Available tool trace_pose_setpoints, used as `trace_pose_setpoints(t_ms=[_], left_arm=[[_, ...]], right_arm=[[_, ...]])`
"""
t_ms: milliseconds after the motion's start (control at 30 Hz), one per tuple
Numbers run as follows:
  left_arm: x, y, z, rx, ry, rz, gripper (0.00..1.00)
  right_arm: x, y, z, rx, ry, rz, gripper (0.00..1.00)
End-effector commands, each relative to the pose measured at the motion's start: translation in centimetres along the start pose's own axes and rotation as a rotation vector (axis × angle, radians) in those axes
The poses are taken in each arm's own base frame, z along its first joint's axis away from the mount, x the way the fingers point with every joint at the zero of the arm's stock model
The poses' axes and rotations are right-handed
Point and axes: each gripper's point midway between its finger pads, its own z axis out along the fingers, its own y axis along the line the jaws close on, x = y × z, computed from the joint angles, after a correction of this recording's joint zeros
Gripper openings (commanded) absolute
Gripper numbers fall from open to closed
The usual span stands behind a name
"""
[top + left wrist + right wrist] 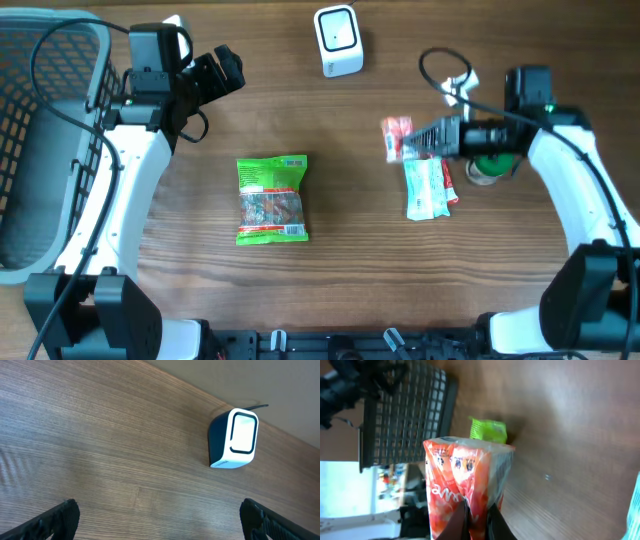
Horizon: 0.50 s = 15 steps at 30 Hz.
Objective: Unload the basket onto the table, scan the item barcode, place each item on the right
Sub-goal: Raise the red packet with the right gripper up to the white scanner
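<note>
Next, my right gripper sets the red snack packet down on top of the pale green and white packet [433,177].
My right gripper [408,142] is shut on a red snack packet [396,136] and holds it above the table, right of centre. In the right wrist view the red packet [465,485] is pinched at its lower edge by my right gripper [476,522]. The white barcode scanner [338,40] stands at the back centre of the table. It also shows in the left wrist view, where the scanner [235,437] is white and dark blue with its window turned toward the camera. My left gripper [222,70] is open at the back left, its jaws [160,525] spread wide with only bare wood between them.
A green candy bag [272,198] lies flat at the table's centre. A pale green and white packet [425,188] lies below the held one, next to a green round object [487,168]. A grey plastic basket [40,120] fills the left side.
</note>
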Motion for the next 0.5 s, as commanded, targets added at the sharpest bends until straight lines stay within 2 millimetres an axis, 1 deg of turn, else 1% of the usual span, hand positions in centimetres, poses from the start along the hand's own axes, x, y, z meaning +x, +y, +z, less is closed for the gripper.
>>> trace_pose_setpoints(t_ms=[0,100,133,167,233,300,333,400,467], left_arm=[[-0.2,0.2,0.3,-0.007,-0.001,0.006,1.0],[-0.2,0.2,0.3,-0.007,-0.001,0.006,1.0],[-0.2,0.2,0.3,-0.007,-0.001,0.006,1.0],[-0.2,0.2,0.3,-0.007,-0.001,0.006,1.0],[-0.2,0.2,0.3,-0.007,-0.001,0.006,1.0],[-0.2,0.2,0.3,-0.007,-0.001,0.006,1.0],[-0.2,0.2,0.3,-0.007,-0.001,0.006,1.0],[-0.2,0.2,0.3,-0.007,-0.001,0.006,1.0],[-0.2,0.2,0.3,-0.007,-0.001,0.006,1.0]], right_arm=[[-3.3,2.3,-3.0,0.239,-0.054,-0.011,0.04],[-4.8,5.7,-5.3,0.288,-0.087,-0.077,0.04],[-5.7,7.9,-6.7,0.296,-0.117,-0.12,0.04],[-6.0,9.2,-7.5,0.295,-0.131,-0.146,0.04],[-6.6,12.5,-9.6,0.287,-0.172,-0.196,0.04],[-7.0,14.6,-11.0,0.292,-0.209,-0.225,0.04],[-7.3,14.8,-11.8,0.331,-0.234,-0.221,0.04],[-7.9,13.8,-13.1,0.461,-0.294,-0.17,0.04],[-8.4,12.9,-13.2,0.572,-0.326,-0.145,0.04]])
